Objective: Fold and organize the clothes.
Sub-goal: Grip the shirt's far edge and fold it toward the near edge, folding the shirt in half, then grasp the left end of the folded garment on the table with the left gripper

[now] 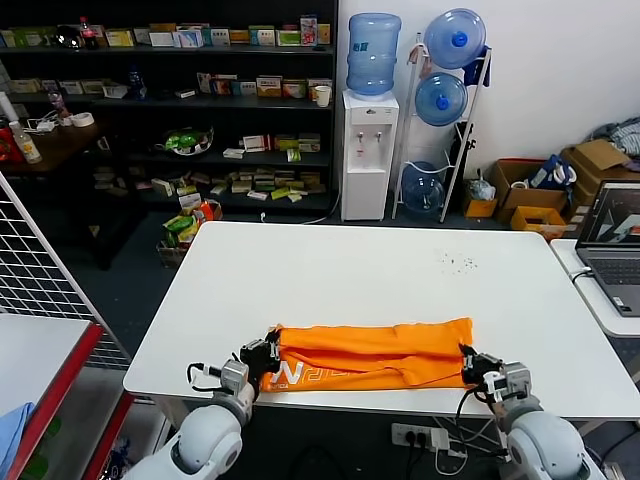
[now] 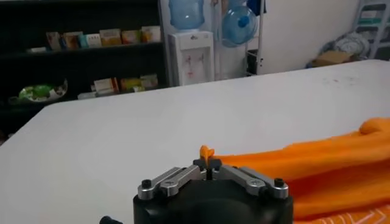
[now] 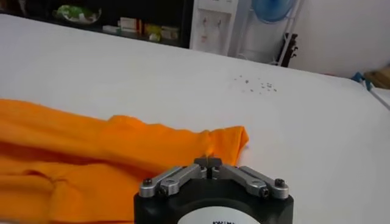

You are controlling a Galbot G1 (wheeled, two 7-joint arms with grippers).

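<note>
The orange T-shirt's end has just a small peak pinched in my left gripper, so that gripper should open and get a fuller hold farther in before [image 1: 288, 368] it folds.
The orange T-shirt [image 1: 375, 354] lies folded into a long band across the near part of the white table [image 1: 380, 270], white lettering showing at its near left end. My left gripper [image 1: 270, 352] is shut on the shirt's left end; in the left wrist view [image 2: 208, 163] a small peak of orange cloth [image 2: 206, 150] sticks up between the closed fingers. My right gripper [image 1: 470, 360] is shut on the shirt's right end; in the right wrist view [image 3: 208, 162] the closed fingers pinch the cloth edge [image 3: 210, 141].
A laptop [image 1: 612, 240] sits on a side table at the right. Shelves [image 1: 170, 110], a water dispenser [image 1: 370, 150] and bottle rack stand behind. A wire rack [image 1: 40, 290] and a blue cloth [image 1: 12, 425] are at the near left.
</note>
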